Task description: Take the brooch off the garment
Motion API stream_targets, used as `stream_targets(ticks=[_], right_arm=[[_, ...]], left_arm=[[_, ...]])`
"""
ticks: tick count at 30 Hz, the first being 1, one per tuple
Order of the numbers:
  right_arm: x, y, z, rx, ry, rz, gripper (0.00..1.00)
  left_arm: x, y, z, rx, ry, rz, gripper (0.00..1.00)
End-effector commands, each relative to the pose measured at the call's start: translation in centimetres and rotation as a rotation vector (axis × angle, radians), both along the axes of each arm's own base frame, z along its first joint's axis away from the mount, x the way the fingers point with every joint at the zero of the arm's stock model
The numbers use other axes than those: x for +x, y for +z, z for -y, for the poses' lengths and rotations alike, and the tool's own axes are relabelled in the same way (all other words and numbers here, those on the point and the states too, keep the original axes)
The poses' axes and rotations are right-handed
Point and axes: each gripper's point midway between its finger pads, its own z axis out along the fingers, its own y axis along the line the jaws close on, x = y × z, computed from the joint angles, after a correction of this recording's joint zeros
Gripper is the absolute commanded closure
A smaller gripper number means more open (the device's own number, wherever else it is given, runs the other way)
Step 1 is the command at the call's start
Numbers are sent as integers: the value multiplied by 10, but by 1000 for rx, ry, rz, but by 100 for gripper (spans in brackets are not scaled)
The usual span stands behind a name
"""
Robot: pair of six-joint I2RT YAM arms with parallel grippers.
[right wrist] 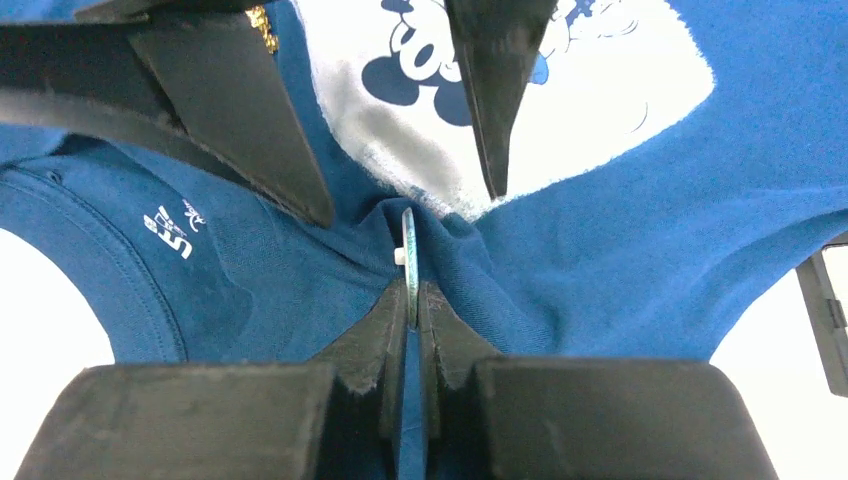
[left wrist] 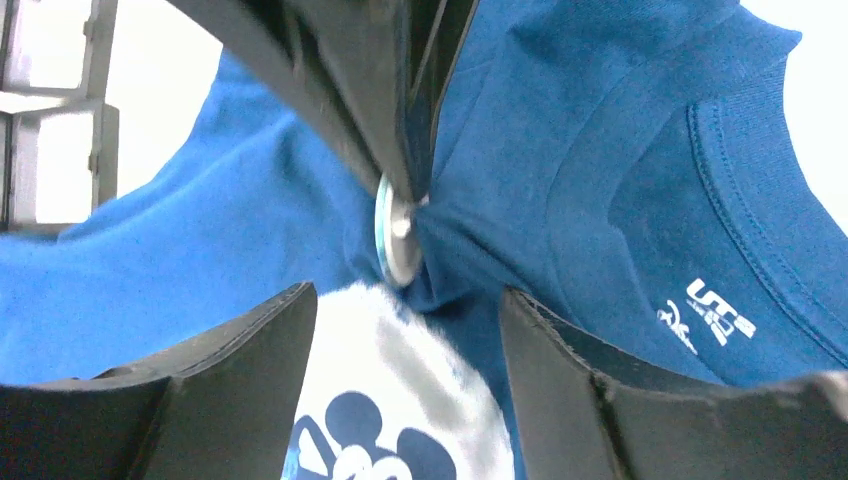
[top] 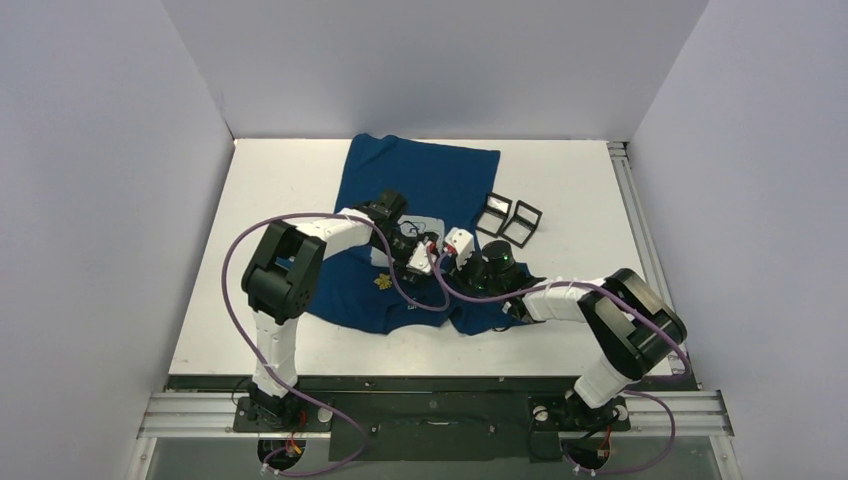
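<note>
Bunched fabric comes up with the brooch in my right gripper, so next my left gripper turns and pinches the fabric [left wrist: 420,292] below the brooch before the pull.
The dark blue T-shirt [top: 430,175] lies on the white table. Its pale mouse print shows in the left wrist view [left wrist: 400,400] and in the right wrist view [right wrist: 600,90]. The brooch [right wrist: 408,250], a small round silvery disc seen edge-on, stands up from bunched fabric just below the print; it also shows in the left wrist view [left wrist: 400,240]. My right gripper [right wrist: 410,292] is shut on the brooch's edge, and its closed fingers [left wrist: 370,90] reach in from the bottom. My left gripper [left wrist: 405,300] is open, one finger on either side of the print, just short of the brooch. In the top view the two grippers meet over the chest [top: 432,252].
Two small open black boxes [top: 510,218] stand on the table right of the shirt; one corner shows in the right wrist view [right wrist: 825,310]. A small gold ornament [top: 383,281] sits on the shirt near the left arm. White walls enclose the table.
</note>
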Motion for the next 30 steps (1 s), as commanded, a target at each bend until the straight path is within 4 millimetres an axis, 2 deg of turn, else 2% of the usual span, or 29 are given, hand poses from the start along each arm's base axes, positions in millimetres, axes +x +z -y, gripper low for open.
stream_targets(ticks=[1, 4, 5, 6, 7, 12, 13, 14, 15, 16, 17, 18, 19, 20, 27, 30], right_arm=[[12, 49, -11, 145, 32, 65, 100], [11, 56, -15, 205, 49, 51, 100], [10, 55, -14, 224, 45, 28, 100], [12, 59, -16, 253, 38, 27, 100], [12, 58, -15, 271, 29, 8, 100], [18, 68, -17, 395, -20, -56, 100], [19, 71, -18, 412, -23, -57, 100], [18, 70, -18, 428, -30, -79, 100], [18, 72, -18, 440, -28, -84, 100], [18, 70, -18, 448, -34, -102, 100], [17, 70, -18, 453, -32, -109, 100], [16, 67, -18, 458, -35, -128, 100], [15, 66, -19, 463, -28, -134, 100], [13, 62, -19, 464, -26, -151, 100], [11, 51, -15, 493, -43, -215, 100], [13, 48, -12, 506, -50, -236, 100]], left_arm=[[22, 46, -17, -88, 155, -47, 34], [34, 73, -36, -172, 274, -118, 32], [38, 82, -37, -211, 312, -160, 32], [38, 87, -47, -231, 350, -183, 32], [41, 97, -48, -269, 388, -224, 31], [34, 114, -60, -389, 608, -429, 30], [28, 107, -62, -394, 645, -476, 26], [29, 117, -59, -437, 676, -532, 25], [24, 108, -61, -439, 712, -580, 23], [25, 117, -58, -484, 731, -633, 23], [20, 108, -58, -486, 759, -678, 23], [21, 116, -55, -526, 766, -703, 23], [18, 107, -55, -526, 797, -729, 23], [20, 111, -53, -551, 811, -743, 24], [7, 98, -27, -557, 802, -783, 28], [9, 99, -20, -588, 790, -813, 30]])
